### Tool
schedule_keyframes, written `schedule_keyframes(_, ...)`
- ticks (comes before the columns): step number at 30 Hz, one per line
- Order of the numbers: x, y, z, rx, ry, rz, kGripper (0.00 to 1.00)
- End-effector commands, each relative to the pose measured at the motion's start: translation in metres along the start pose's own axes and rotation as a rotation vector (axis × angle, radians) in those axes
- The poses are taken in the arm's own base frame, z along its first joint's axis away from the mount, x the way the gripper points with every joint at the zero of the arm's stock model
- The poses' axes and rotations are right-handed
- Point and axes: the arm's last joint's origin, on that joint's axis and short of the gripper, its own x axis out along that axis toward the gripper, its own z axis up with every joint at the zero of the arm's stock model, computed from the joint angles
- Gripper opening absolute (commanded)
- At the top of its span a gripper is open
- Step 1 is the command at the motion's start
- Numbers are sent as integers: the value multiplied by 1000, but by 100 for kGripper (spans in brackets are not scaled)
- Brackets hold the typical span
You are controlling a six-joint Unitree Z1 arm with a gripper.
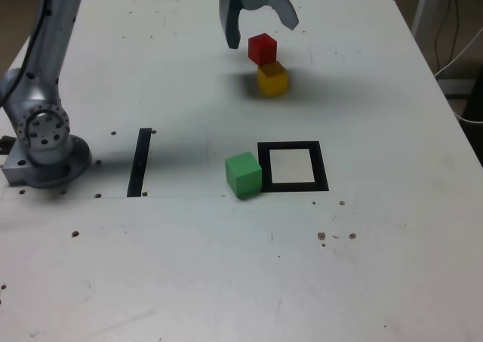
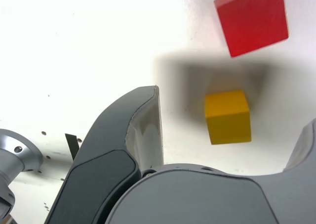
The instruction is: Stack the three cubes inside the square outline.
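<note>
The red cube is next: my gripper will go past the yellow cube and close on the opposite sides of the red cube [image 1: 263, 50] [image 2: 254, 21].
My gripper [image 1: 261, 31] hangs open and empty above the far part of the table. Just under it sits the red cube [image 1: 262, 47], with the yellow cube [image 1: 272, 78] right in front of it. In the wrist view the yellow cube [image 2: 227, 116] lies on the table in the gripper's shadow, in the gap between my spread fingers [image 2: 143, 130]. The red cube [image 2: 252, 19] lies beyond it, a small gap apart. The green cube [image 1: 243, 174] rests against the outer edge of the square outline [image 1: 293, 185], on the exterior view's left. The outline's white centre holds nothing.
A narrow black strip [image 1: 139, 161] lies on the white table [image 1: 226, 266] towards the exterior view's left. The arm's grey base [image 1: 41, 138] stands beside it. The table's right edge and some cables [image 1: 460, 63] show at the far right.
</note>
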Motion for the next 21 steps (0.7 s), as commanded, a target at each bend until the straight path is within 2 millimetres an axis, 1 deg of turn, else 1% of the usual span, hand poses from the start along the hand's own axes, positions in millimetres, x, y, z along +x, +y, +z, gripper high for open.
schedule_keyframes(1,1,5,1,-5,1,-6,99)
schedule_keyframes(11,5,25,6,-36,-5,-26,99)
schedule_keyframes(21,4,40,15,-65,-16,-39,99)
